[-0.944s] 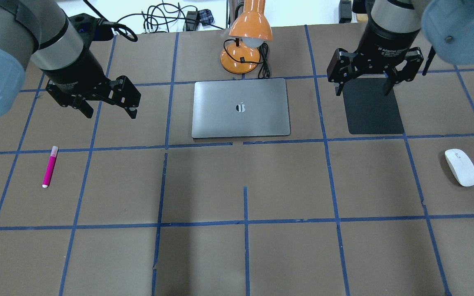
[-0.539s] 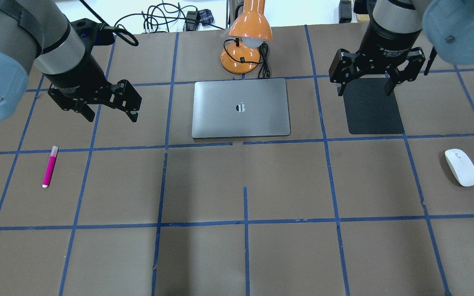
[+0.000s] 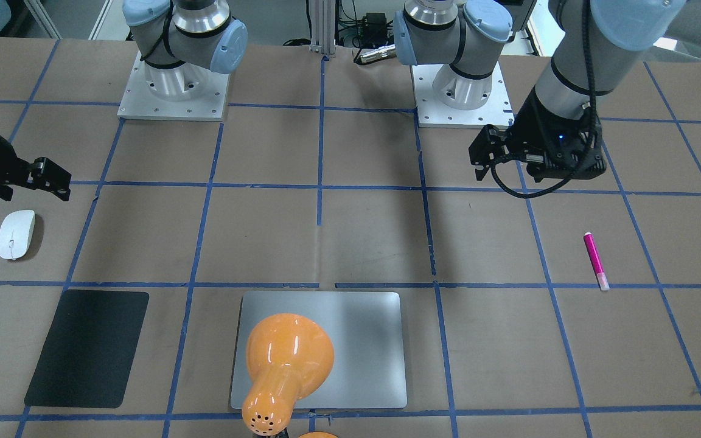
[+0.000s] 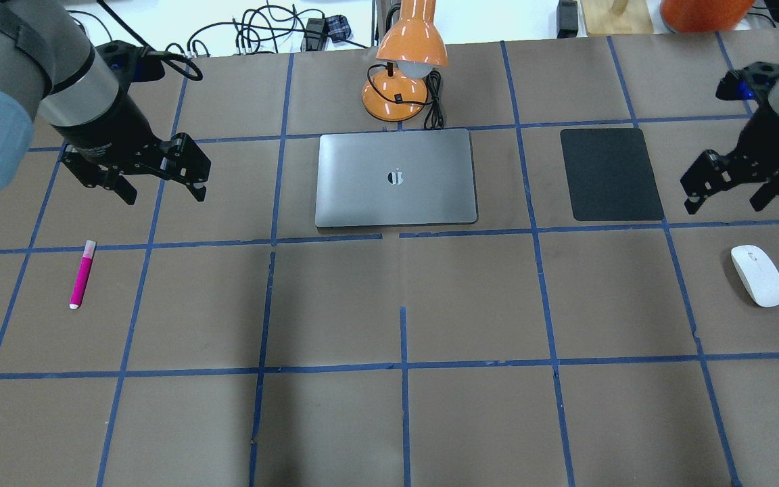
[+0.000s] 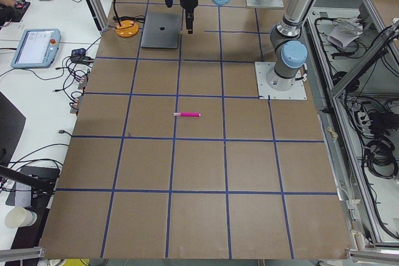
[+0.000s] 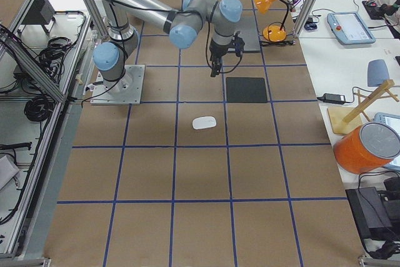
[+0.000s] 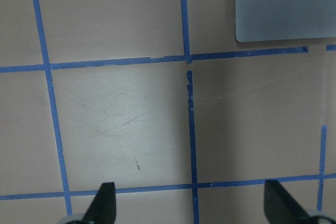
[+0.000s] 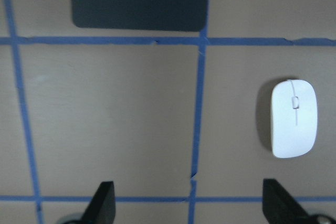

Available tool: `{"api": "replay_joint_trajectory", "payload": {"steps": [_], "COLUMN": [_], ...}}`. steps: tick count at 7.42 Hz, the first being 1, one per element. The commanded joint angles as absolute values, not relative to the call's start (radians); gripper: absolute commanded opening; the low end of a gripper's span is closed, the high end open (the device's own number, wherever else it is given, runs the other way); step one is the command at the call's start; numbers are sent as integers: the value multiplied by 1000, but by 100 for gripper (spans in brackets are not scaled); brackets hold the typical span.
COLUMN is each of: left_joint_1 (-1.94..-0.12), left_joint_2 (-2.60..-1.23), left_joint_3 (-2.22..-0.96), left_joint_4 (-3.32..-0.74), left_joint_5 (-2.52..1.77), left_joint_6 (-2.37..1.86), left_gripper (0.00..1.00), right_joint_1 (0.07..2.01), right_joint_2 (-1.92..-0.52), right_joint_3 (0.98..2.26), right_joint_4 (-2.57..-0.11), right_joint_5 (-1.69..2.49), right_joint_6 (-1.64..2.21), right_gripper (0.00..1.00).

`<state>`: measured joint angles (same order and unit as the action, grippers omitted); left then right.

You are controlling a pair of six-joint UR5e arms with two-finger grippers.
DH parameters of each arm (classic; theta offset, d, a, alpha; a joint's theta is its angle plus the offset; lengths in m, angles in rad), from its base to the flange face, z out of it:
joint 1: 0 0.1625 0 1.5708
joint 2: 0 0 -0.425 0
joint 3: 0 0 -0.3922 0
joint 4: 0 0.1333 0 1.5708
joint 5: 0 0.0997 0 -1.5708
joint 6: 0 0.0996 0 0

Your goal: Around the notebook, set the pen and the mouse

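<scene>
My right gripper is to go to the white mouse next and close on the mouse's long sides (image 3: 17, 231) (image 8: 294, 126), just behind its scroll wheel.
The pink pen (image 4: 82, 274) lies on the table at the left, and my left gripper (image 4: 163, 193) hangs open and empty above the table, beyond the pen and to its right. The white mouse (image 4: 758, 275) sits at the far right. My right gripper (image 4: 726, 201) is open and empty, just beyond the mouse and a little left of it. In the right wrist view the mouse (image 8: 294, 118) shows at the right, outside the open fingers. The silver notebook (image 4: 396, 177) lies flat at the back centre, and its corner (image 7: 283, 3) shows in the left wrist view.
A black mat (image 4: 609, 174) lies right of the notebook, between it and my right gripper. An orange desk lamp (image 4: 403, 67) with its cord stands just behind the notebook. Blue tape lines grid the brown table (image 4: 403, 419).
My right gripper has swung right, off the black mat, and come to hang beside the mouse. My left gripper has shifted a little to the left. Pen, mouse and notebook have not moved.
</scene>
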<state>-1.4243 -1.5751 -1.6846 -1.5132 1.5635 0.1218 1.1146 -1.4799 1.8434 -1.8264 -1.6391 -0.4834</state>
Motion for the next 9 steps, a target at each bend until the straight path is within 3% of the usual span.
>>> {"api": "replay_joint_trajectory", "payload": {"steps": [1, 4, 9], "left_joint_1": [-1259, -1022, -911], "left_joint_2": [-1623, -1712, -1874], "left_joint_3": [-1698, -1823, -1940], "left_joint_4": [-1503, -1246, -944], "left_joint_5": [1566, 1566, 1597], "left_joint_6": [241, 513, 643], "left_gripper": [100, 100, 100], "right_joint_1": [990, 911, 908], "right_joint_2": [-1424, -1303, -1186], "right_joint_3": [1998, 2003, 2002], "right_joint_4": [-2142, -2236, -2324], "right_joint_5": [-1672, -1718, -1735], "right_joint_6": [-700, -770, -805], "right_gripper": [100, 100, 100]}}
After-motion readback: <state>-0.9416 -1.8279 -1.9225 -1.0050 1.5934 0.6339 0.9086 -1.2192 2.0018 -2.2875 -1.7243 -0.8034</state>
